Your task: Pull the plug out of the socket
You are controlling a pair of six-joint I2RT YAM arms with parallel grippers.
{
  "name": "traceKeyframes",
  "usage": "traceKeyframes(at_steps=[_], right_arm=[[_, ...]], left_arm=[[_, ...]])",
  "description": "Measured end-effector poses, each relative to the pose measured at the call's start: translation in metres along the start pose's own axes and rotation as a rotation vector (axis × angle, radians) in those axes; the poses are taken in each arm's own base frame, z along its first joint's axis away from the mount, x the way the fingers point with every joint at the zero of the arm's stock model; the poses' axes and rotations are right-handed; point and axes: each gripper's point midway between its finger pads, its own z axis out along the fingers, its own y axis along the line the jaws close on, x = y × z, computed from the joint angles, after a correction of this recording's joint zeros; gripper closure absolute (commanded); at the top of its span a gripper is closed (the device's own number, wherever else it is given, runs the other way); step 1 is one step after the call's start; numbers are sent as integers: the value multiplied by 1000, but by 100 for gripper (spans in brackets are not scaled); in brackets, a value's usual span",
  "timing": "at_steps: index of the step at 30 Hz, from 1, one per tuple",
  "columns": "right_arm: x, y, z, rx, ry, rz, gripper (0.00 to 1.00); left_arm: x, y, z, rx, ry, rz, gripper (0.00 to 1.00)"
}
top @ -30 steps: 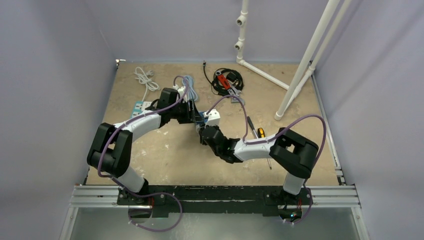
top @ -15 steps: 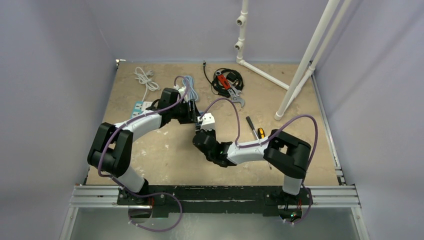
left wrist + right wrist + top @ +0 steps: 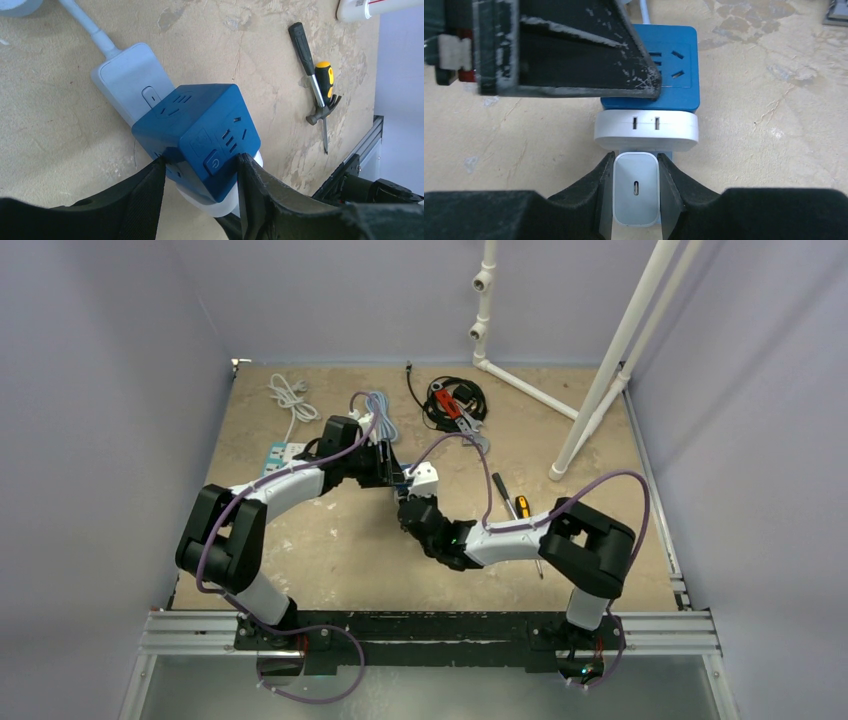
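The plug will go down on the bare table [image 3: 319, 505] close to the power strip when I set it there with my right gripper.
The socket [image 3: 200, 135] is a blue cube with outlets on its faces. My left gripper [image 3: 200, 175] is shut on it, one black finger on each side. A rounded white block [image 3: 646, 131] sits on the cube's near face. The plug [image 3: 636, 189], a small white charger with a slot in its end, butts against that block. My right gripper [image 3: 636, 192] is shut on the plug's two sides. Whether its prongs are still seated is hidden. From above, both grippers meet at the cube [image 3: 402, 476] mid-table.
A pale adaptor [image 3: 131, 80] with a white cable lies under the cube. A hammer [image 3: 503, 492] and a yellow-handled screwdriver [image 3: 522, 506] lie to the right. A power strip [image 3: 283, 452], coiled white cable [image 3: 290, 392], black cable bundle [image 3: 455, 402] and white pipes [image 3: 600, 390] stand further back.
The right arm swung a little left and towards me with the plug, then came back right. The left arm and cube stayed put. Both grips are unchanged.
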Motion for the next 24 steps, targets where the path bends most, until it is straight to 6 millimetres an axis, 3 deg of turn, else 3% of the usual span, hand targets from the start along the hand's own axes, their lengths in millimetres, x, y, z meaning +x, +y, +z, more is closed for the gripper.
traceKeyframes(at_steps=[6,13,16,20,24], right_arm=[[-1,-9,1,-97,49,50,100],[-3,-7,-6,-60,18,22,100],[-12,0,-13,-28,-28,1,100],[-29,28,-24,-43,-86,22,100],[-31,36,-30,-55,-95,23,100]], left_arm=[[0,-2,2,1,-1,0,57],[1,-2,2,2,3,0,57],[1,-2,2,2,5,0,57],[1,-2,2,2,4,0,57],[1,-2,2,2,4,0,57]])
